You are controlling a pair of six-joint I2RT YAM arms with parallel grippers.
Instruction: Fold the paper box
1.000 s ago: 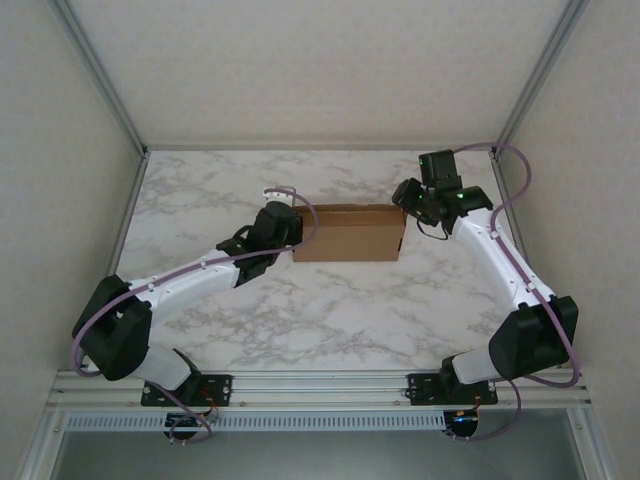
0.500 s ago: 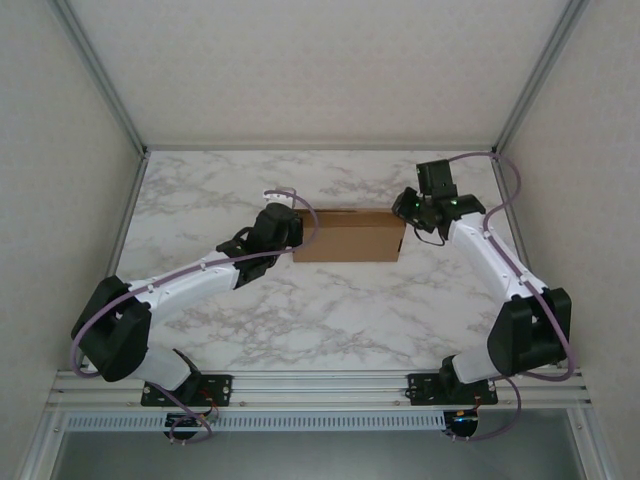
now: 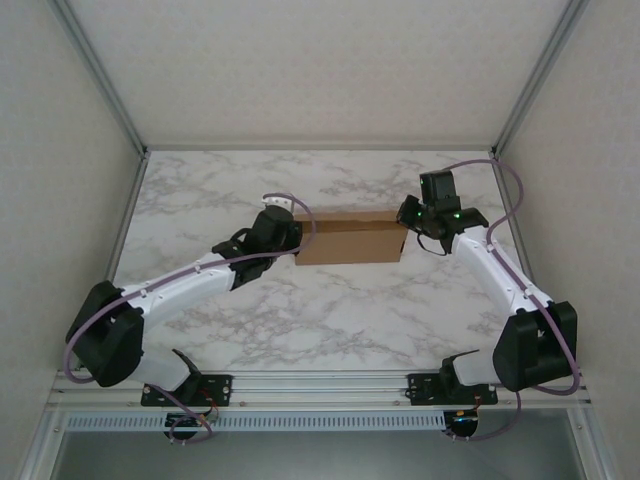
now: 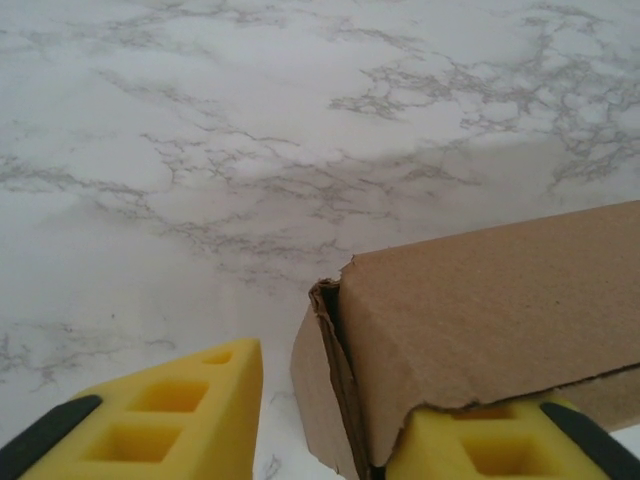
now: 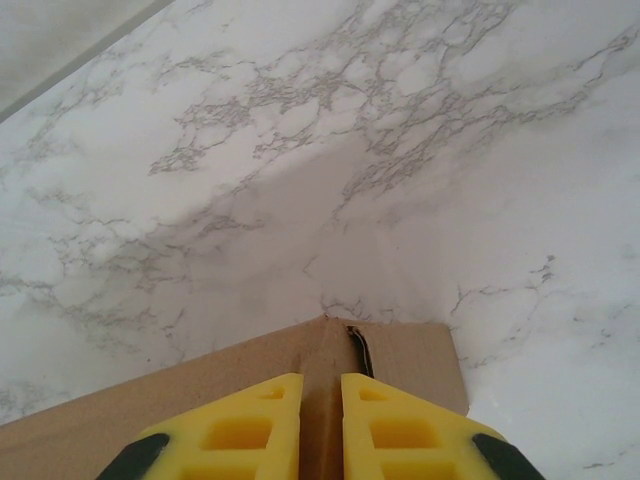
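Observation:
The left gripper has a finger under the edge of the box's flap, so it should back that finger out and grip the box's corner (image 4: pixel 348 365) from outside.
The paper box (image 3: pixel 348 238) is a brown cardboard mailer lying mid-table, its long side running left to right. My left gripper (image 3: pixel 291 233) sits at its left end and is open. In the left wrist view the box's corner (image 4: pixel 470 320) rests on the right yellow finger (image 4: pixel 500 445), while a gap of table separates it from the left finger (image 4: pixel 170 410). My right gripper (image 3: pixel 408 216) is at the box's right end. Its yellow fingers (image 5: pixel 250 420) are shut on an upright cardboard edge (image 5: pixel 322 350), beside a dark slit in the fold.
White marble tabletop (image 3: pixel 300 320) surrounds the box, with bare room in front and behind it. Pale walls and metal frame posts (image 3: pixel 125 130) enclose the table on three sides. The arm bases stand at the near rail (image 3: pixel 320 385).
My left gripper has gone from shut to open at the box's left end. My right gripper has narrowed onto the cardboard edge at the right end and shifted slightly right.

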